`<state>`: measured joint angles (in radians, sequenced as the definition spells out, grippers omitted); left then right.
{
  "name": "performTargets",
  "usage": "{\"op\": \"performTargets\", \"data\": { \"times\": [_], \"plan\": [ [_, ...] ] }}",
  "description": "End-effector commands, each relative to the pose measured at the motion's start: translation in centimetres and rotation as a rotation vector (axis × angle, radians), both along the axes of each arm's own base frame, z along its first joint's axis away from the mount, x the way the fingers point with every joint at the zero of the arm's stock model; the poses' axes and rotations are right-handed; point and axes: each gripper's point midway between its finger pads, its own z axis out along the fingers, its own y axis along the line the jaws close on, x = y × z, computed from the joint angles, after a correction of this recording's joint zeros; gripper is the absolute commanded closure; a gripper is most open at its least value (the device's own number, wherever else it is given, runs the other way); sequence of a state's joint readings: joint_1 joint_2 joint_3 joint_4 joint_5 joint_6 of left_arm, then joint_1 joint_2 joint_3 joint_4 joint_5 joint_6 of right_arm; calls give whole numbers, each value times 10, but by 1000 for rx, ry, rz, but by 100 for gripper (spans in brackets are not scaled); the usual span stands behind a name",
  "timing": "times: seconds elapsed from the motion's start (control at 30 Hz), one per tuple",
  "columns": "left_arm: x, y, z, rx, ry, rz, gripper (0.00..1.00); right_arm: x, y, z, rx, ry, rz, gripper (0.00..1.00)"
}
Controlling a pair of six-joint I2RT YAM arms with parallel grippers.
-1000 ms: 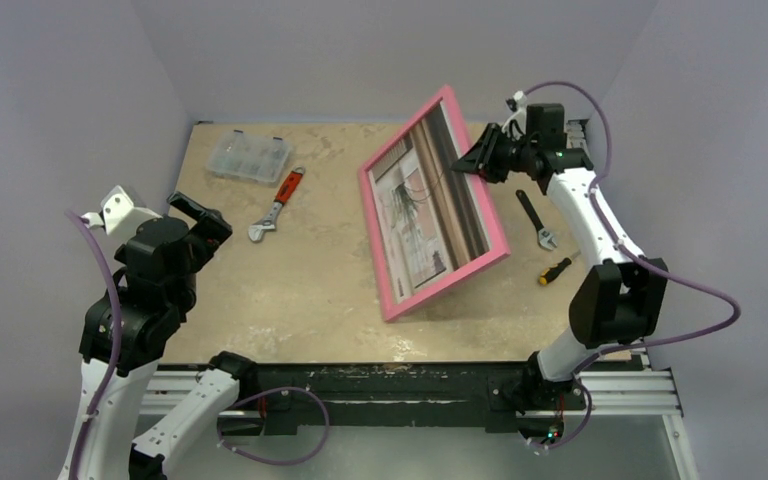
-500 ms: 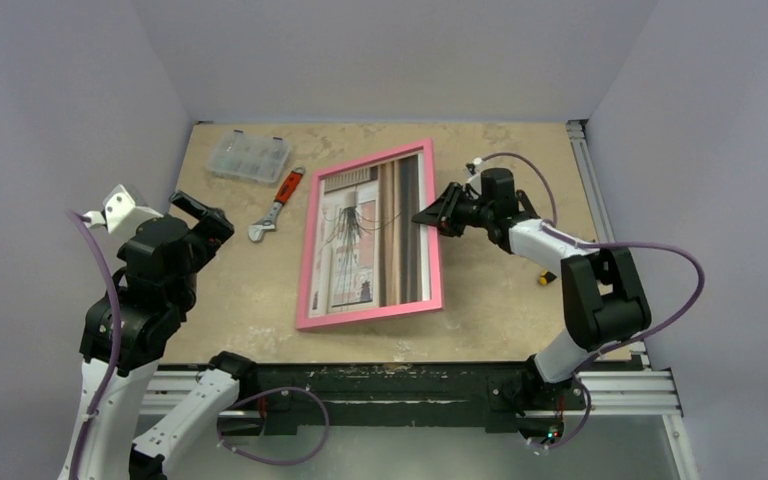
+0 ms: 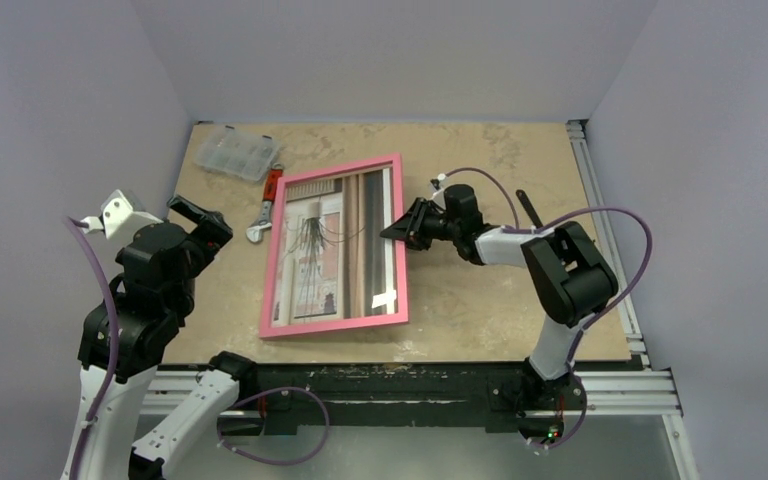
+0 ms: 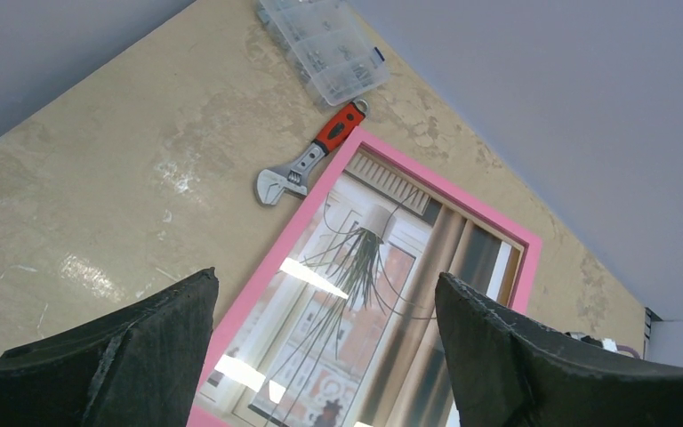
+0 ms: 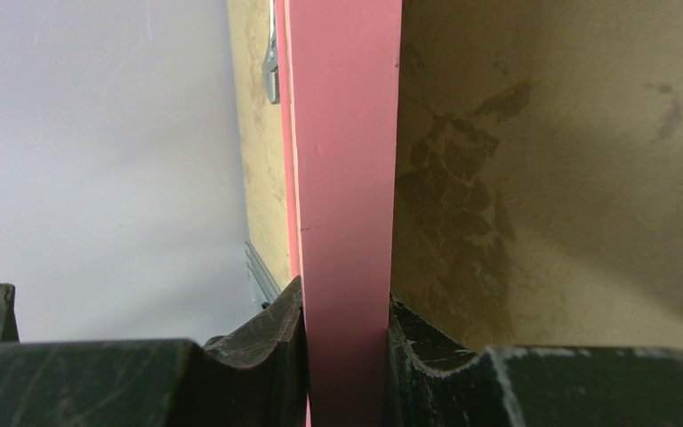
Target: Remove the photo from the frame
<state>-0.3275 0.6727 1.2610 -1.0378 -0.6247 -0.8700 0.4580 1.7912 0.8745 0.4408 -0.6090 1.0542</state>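
Note:
My right gripper needs to lay the pink frame flat and grip the frame's rim [image 3: 402,282] from above before lifting, because its fingers are over and under that tilted rim now.
The pink frame [image 3: 400,240] lies nearly flat and face up in the middle of the table. The photo [image 3: 335,250] behind its glass shows a hanging plant by a window. My right gripper [image 3: 397,233] is shut on the frame's right rim, seen close up in the right wrist view [image 5: 345,178], with a finger on each side of the pink edge. My left gripper [image 3: 200,215] is open and empty, raised above the table's left side. The frame's face [image 4: 391,294] shows between its fingers [image 4: 133,347] in the left wrist view.
A red-handled adjustable wrench [image 3: 263,215] lies against the frame's upper left edge. A clear parts box [image 3: 232,152] sits at the back left. A black wrench [image 3: 528,208] shows behind my right arm.
My right gripper has swung the frame down from tilted on edge to nearly flat and carried it left. The frame now touches the red wrench. The left arm has not moved.

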Motion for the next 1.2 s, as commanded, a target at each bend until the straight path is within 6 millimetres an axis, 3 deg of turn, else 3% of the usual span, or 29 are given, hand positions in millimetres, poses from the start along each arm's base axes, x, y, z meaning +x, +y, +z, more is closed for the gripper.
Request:
{"op": "performTargets", "data": {
  "times": [0.0, 0.27, 0.43, 0.6, 0.7, 0.8, 0.9, 0.97, 1.03, 1.17],
  "plan": [
    [-1, 2, -1, 23, 5, -2, 11, -5, 33, 5, 45, -111, 43, 100],
    [-2, 3, -3, 31, 9, -4, 11, -3, 67, -9, 109, -102, 46, 100],
    [-3, 4, -4, 51, 17, -8, 11, -10, 59, -24, 59, -90, 36, 100],
    [1, 1, -10, 54, 28, -22, 11, -11, 38, -53, -174, -99, 45, 100],
    [4, -3, -11, 46, 31, -39, 11, -17, 26, -61, -243, -96, 46, 100],
    [5, -4, -13, 45, 35, -45, 11, -20, 20, -64, -290, -90, 46, 87],
    [6, -5, -12, 42, 34, -49, 11, -21, 15, -67, -333, -85, 47, 59],
    [6, -6, -13, 42, 34, -49, 11, -19, 9, -69, -386, -90, 37, 46],
    [6, -6, -14, 43, 39, -51, 12, -18, 0, -72, -468, -84, 26, 37],
    [7, -7, -16, 43, 46, -57, 12, -20, -18, -76, -660, -73, -2, 29]
  ]
}}
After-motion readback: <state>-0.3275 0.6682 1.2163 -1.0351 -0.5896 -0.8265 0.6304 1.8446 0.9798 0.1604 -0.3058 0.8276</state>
